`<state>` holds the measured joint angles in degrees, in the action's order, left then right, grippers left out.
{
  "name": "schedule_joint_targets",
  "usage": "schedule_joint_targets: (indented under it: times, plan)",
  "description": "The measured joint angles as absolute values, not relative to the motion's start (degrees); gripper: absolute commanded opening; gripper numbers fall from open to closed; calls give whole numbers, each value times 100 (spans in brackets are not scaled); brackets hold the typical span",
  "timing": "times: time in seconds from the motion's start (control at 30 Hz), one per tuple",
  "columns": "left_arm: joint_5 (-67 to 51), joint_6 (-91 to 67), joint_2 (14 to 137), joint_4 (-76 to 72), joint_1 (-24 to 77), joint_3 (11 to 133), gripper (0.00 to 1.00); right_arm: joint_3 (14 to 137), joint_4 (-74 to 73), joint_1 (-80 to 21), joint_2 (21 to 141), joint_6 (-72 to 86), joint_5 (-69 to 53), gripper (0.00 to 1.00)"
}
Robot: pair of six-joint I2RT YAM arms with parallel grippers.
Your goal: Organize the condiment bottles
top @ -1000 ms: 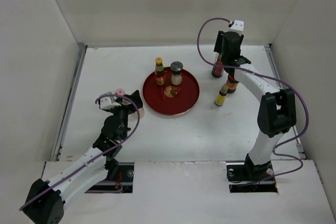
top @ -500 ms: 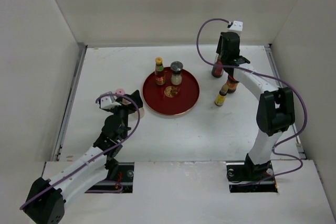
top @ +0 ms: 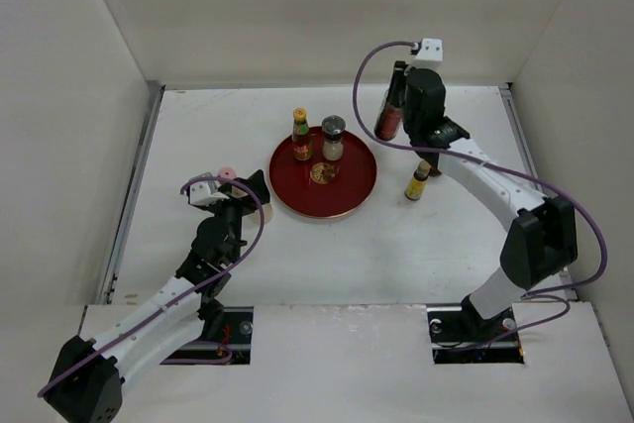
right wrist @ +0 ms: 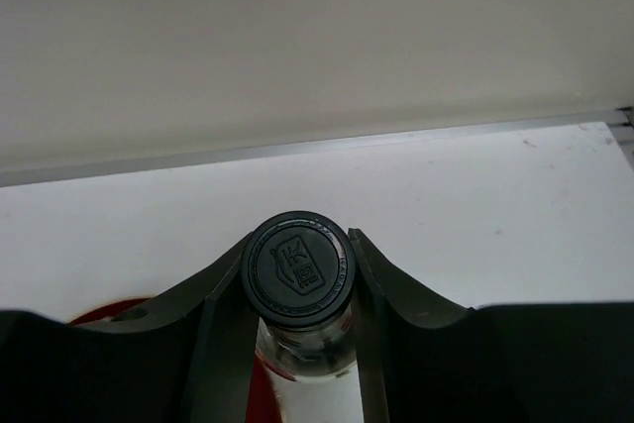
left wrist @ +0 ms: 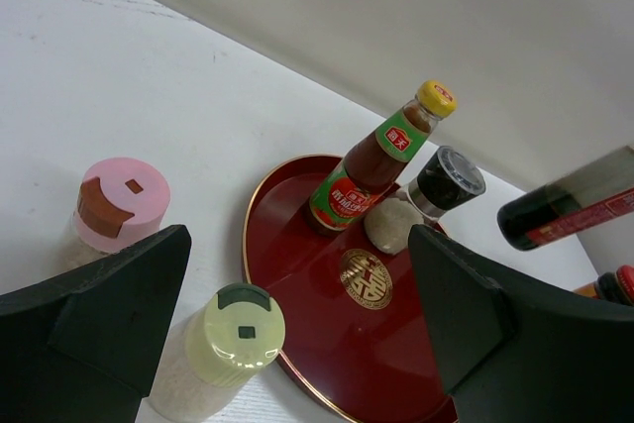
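Observation:
I should set the tall clear bottle with the black cap down on the round red tray (top: 357, 165) next to the grey-lidded jar with my right gripper.
My right gripper (top: 396, 96) is shut on the neck of the tall clear black-capped bottle (top: 389, 111), held in the air right of the round red tray (top: 357, 195). Its cap (right wrist: 297, 263) sits between the fingers in the right wrist view. A yellow-capped sauce bottle (top: 300, 134) and the grey-lidded jar (top: 333, 138) stand on the tray. My left gripper (left wrist: 297, 274) is open, with the cream-topped shaker (left wrist: 236, 322) between its fingers and the pink-topped shaker (left wrist: 121, 203) to its left. A second yellow-capped bottle (top: 418, 183) stands on the table. A red-capped jar (left wrist: 619, 282) shows at the view's edge.
White walls close the table at the back and on both sides. A metal rail (top: 139, 175) runs along the left edge. The right arm (top: 495, 180) stretches over the table's right side, above the standing bottles.
My right gripper has lifted the tall black-capped bottle off the table and carried it left towards the tray. The left arm has not moved.

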<state>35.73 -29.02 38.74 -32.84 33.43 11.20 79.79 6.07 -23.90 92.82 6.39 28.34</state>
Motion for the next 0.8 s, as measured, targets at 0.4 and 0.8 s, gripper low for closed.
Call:
schedule_joint_targets:
  times: [0.4,0.8]
  plan:
    - [3553,-2912,3848,-3280,3341,1120,94,7502,947,-3459,9240,690,2829,28]
    - [3553,-2921,3835,-3208,3341,1120,93,7135,1278,-3642,9583,729,2856,39]
